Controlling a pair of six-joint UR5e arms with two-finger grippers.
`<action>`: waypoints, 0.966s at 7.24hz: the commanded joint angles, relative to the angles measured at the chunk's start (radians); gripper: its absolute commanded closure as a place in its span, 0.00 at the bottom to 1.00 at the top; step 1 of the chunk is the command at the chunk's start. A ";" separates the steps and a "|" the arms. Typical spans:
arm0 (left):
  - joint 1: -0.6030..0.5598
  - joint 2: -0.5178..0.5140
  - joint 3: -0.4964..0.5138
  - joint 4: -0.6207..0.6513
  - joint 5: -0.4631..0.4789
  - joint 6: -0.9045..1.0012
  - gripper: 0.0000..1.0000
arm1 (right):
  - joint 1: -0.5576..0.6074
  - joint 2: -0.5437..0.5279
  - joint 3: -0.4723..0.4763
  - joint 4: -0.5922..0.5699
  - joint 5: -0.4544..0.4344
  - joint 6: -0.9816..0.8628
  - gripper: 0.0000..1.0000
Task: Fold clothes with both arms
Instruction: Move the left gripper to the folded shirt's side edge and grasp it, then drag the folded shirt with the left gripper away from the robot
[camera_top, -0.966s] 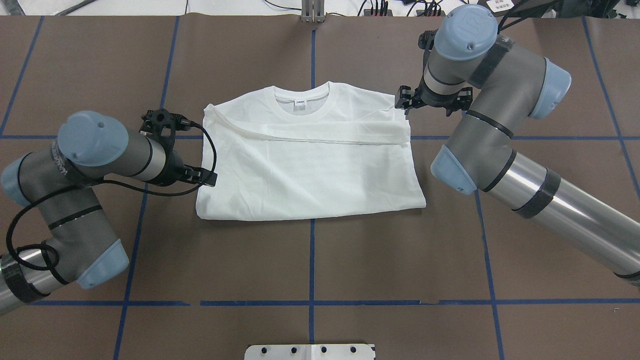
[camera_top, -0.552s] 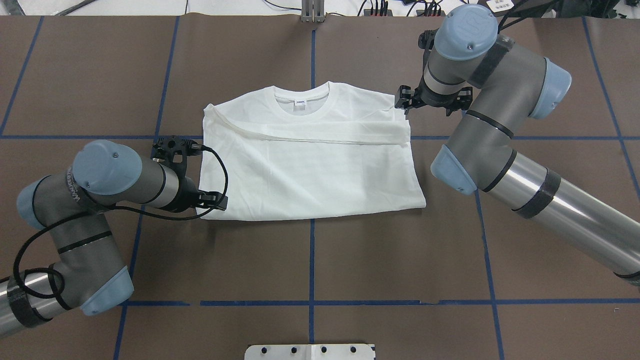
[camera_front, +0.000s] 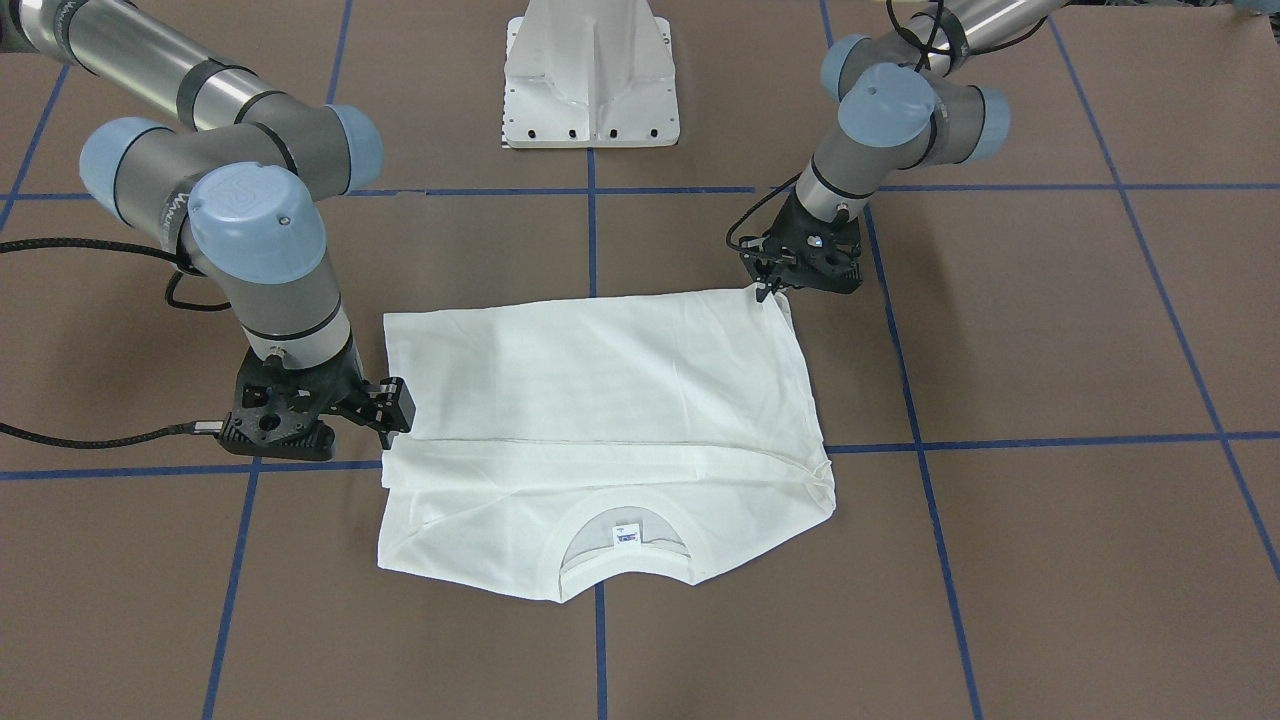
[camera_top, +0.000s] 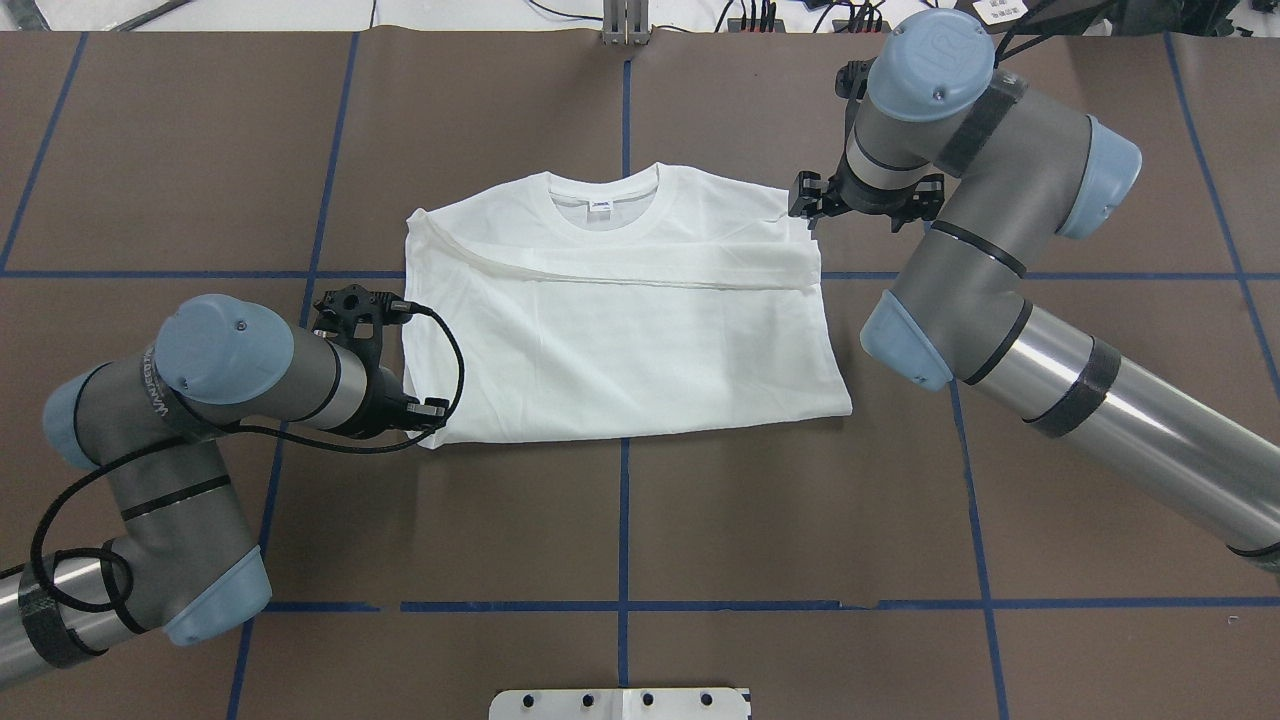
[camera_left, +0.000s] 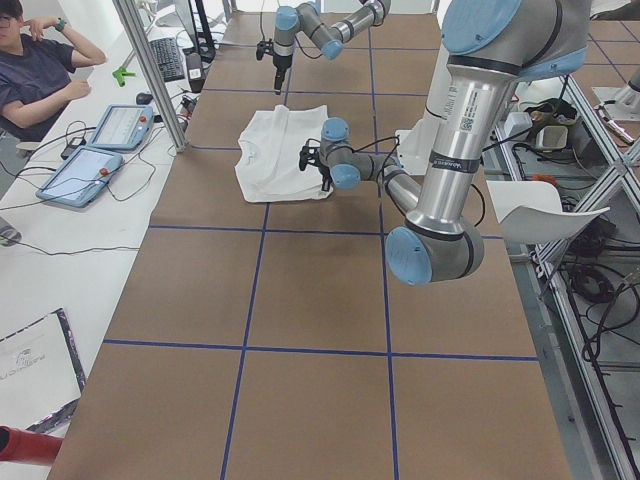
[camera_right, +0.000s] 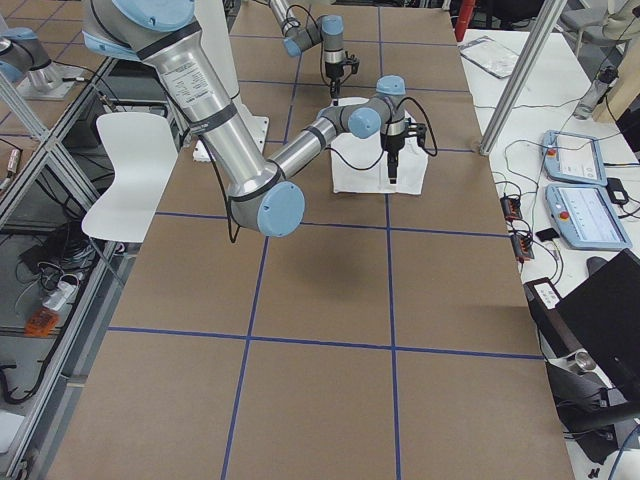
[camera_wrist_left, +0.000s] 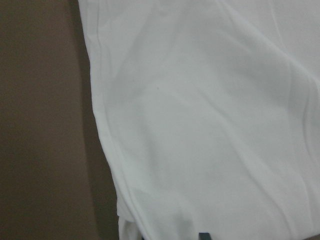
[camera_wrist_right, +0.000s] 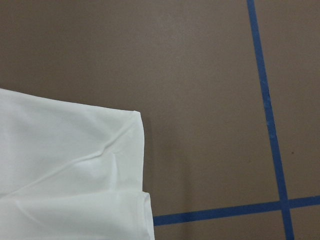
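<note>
My left gripper should release the T-shirt's hem corner on the table (camera_front: 1002, 590) past the blue tape that crosses beside the T-shirt's shoulder.
The white T-shirt (camera_top: 620, 330) lies flat on the brown table, collar and neck label at the far side, with the lower part folded up over the chest. In the front view the T-shirt (camera_front: 600, 400) shows its collar nearest the camera. My left gripper (camera_top: 428, 425) sits low on the shirt's near-left folded corner. It touches that corner in the front view (camera_front: 768, 290), and I cannot tell whether its jaws are shut. The left wrist view is filled by cloth (camera_wrist_left: 210, 125). My right gripper (camera_top: 808, 208) hovers open beside the far-right shoulder, also seen from the front (camera_front: 397, 408). The shoulder corner (camera_wrist_right: 65, 165) shows in the right wrist view.
The white pedestal (camera_front: 590, 70) stands at the robot's side of the table. Blue tape lines (camera_top: 622, 520) cross the brown surface. A seated person (camera_left: 30, 70) and tablets (camera_left: 120, 125) are at a side bench beyond the table's far edge.
My left arm has swung toward the robot along the shirt's left edge, from mid-height down to the near-left folded corner. The right arm and the shirt have stayed put.
</note>
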 joint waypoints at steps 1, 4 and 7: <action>-0.005 0.026 -0.024 0.009 -0.002 0.013 1.00 | 0.000 0.003 0.000 0.001 0.001 -0.001 0.00; -0.195 0.030 0.037 0.085 0.005 0.314 1.00 | -0.002 0.011 0.000 0.001 0.005 0.000 0.00; -0.372 -0.163 0.358 0.072 0.063 0.527 1.00 | -0.006 0.021 0.002 0.003 0.005 0.010 0.00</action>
